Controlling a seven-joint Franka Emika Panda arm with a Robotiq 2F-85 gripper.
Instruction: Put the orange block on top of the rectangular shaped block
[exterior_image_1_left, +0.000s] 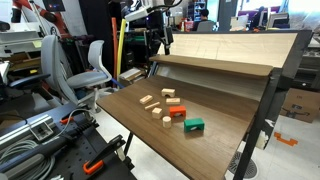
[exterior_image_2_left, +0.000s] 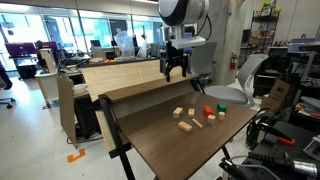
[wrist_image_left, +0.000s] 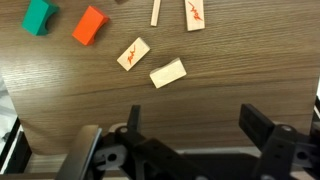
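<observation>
The orange block beside the green block is next for my gripper, which should go there and close on the middle of its long sides (exterior_image_1_left: 177, 112) (wrist_image_left: 90, 26).
The orange block (exterior_image_1_left: 176, 113) lies on the wooden table next to the green block (exterior_image_1_left: 194, 125); it also shows in an exterior view (exterior_image_2_left: 209, 110) and at the top left of the wrist view (wrist_image_left: 89, 25). The pale oblong wooden bar (exterior_image_1_left: 147, 100) lies apart from it among the other wooden pieces, nearest the camera in an exterior view (exterior_image_2_left: 185, 125). In the wrist view I cannot tell which wooden piece it is. My gripper (wrist_image_left: 197, 125) is open and empty. It hangs high above the raised back shelf (exterior_image_2_left: 172, 68), well away from the blocks.
Several short pale wooden pieces lie around the blocks (wrist_image_left: 132, 54) (wrist_image_left: 167, 73) (exterior_image_1_left: 170, 97). The green block (wrist_image_left: 40, 15) sits beside the orange one. A raised wooden shelf (exterior_image_1_left: 215, 62) runs along the back of the table. Chairs and cables stand beside it.
</observation>
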